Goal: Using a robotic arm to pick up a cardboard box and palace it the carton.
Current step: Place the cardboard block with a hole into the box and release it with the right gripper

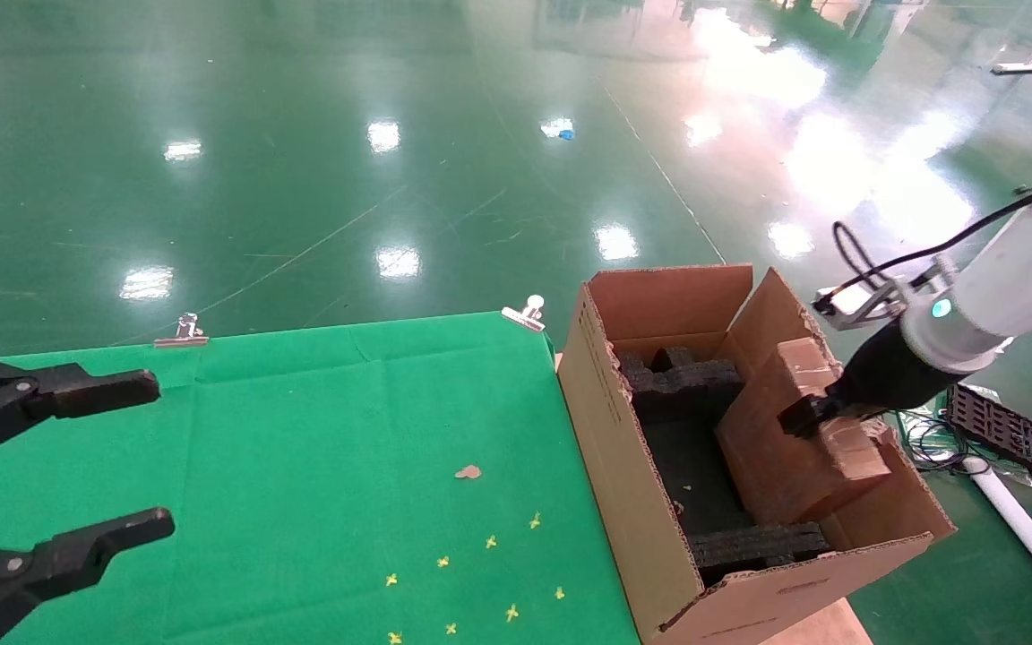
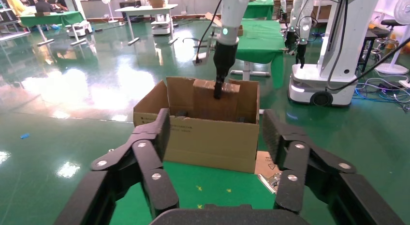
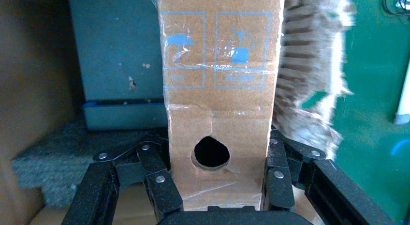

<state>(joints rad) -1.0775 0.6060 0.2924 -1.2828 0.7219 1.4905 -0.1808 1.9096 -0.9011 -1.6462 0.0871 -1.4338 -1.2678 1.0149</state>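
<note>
My right gripper is going to release the cardboard box in the carton (image 1: 746, 460) between the black foam inserts, against the carton's torn side.
The large brown carton (image 1: 623, 466) stands at the right end of the green table, flaps open, with black foam inserts (image 1: 682, 381) inside. My right gripper (image 1: 807, 417), on the white arm, is shut on the small taped cardboard box (image 1: 780, 439) and holds it upright and tilted inside the carton. In the right wrist view the box (image 3: 220, 104) fills the gap between the fingers (image 3: 162, 186), its round hole facing the camera. My left gripper (image 1: 135, 457) is open and empty over the table's left side. It shows open in the left wrist view (image 2: 215, 138), facing the carton (image 2: 212, 138).
The green cloth (image 1: 301, 466) is held by metal clips (image 1: 180, 333) at its far edge and carries small yellow marks (image 1: 489, 542) and a brown scrap (image 1: 468, 471). A black perforated tray (image 1: 1004, 434) and cables lie on the floor to the right.
</note>
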